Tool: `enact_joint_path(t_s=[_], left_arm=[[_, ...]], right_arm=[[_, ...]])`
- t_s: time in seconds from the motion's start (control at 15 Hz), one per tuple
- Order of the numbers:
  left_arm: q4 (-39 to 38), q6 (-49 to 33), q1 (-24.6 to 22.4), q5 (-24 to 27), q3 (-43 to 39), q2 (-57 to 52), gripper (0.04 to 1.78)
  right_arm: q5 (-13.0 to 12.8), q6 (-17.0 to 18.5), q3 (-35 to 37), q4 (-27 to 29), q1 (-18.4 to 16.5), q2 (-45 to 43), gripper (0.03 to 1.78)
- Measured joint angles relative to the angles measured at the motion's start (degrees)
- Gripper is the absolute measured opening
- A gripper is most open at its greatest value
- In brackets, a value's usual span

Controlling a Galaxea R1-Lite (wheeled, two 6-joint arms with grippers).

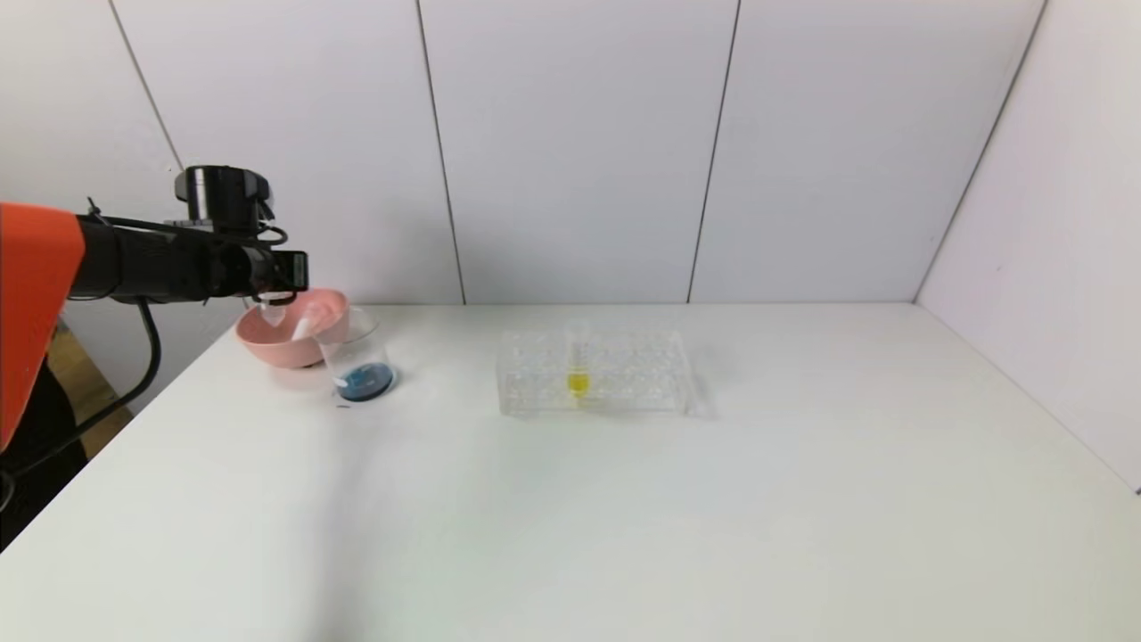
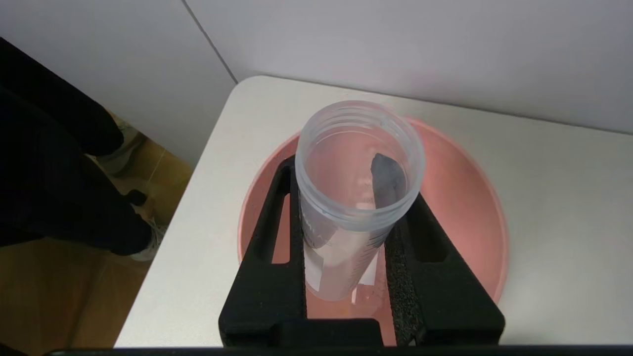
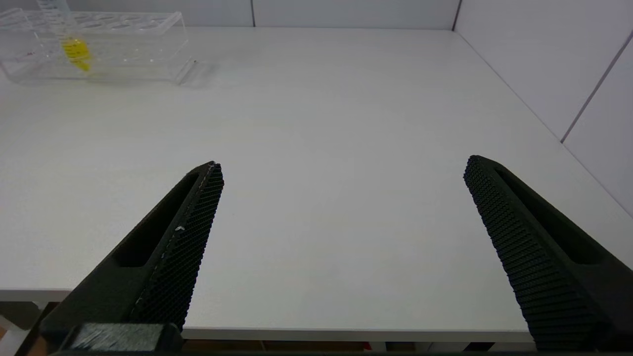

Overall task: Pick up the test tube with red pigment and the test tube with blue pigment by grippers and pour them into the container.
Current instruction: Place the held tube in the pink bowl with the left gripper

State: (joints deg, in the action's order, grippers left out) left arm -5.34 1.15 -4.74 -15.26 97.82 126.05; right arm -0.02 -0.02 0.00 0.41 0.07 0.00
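Note:
Next, my left gripper sets the empty test tube down in the pink bowl (image 1: 286,323) (image 2: 334,216) next to the second clear tube. The held tube is still over the pink bowl.
My left gripper (image 1: 273,306) (image 2: 336,168) is shut on a clear test tube (image 2: 346,237) with graduation marks, held over the pink bowl (image 1: 267,343) (image 2: 474,198). The tube's open mouth faces the wrist camera and it looks empty; I cannot tell which pigment it held. No red or blue pigment shows in any tube. A second clear tube (image 1: 305,326) lies in the bowl. The container (image 1: 357,352), a clear beaker, stands right beside the bowl with dark blue liquid at its bottom. My right gripper (image 3: 343,168) hangs open over the table's near edge, empty.
A clear tube rack (image 1: 624,374) (image 3: 138,44) stands mid-table, holding a tube with yellow liquid (image 1: 578,366) (image 3: 74,49). The bowl sits near the table's far left corner, with the table edge and floor just beyond. White walls close the back and right.

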Motion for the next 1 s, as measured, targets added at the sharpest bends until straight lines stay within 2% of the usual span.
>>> enact_joint_path(t_s=[0.6, 0.8, 1.0], left_arm=[[-1.9, 0.3, -2.1, -0.3, -1.2, 4.5, 0.47], [-5.7, 0.9, -2.9, -0.1, -2.6, 5.0, 0.47], [-6.2, 2.1, -3.0, 0.0, -3.2, 5.1, 0.50]], right_arm=[[0.0, 0.0, 0.0, 0.0, 0.0, 0.0, 1.77], [0.0, 0.0, 0.0, 0.0, 0.0, 0.0, 1.77], [0.0, 0.0, 0.0, 0.0, 0.0, 0.0, 1.78]])
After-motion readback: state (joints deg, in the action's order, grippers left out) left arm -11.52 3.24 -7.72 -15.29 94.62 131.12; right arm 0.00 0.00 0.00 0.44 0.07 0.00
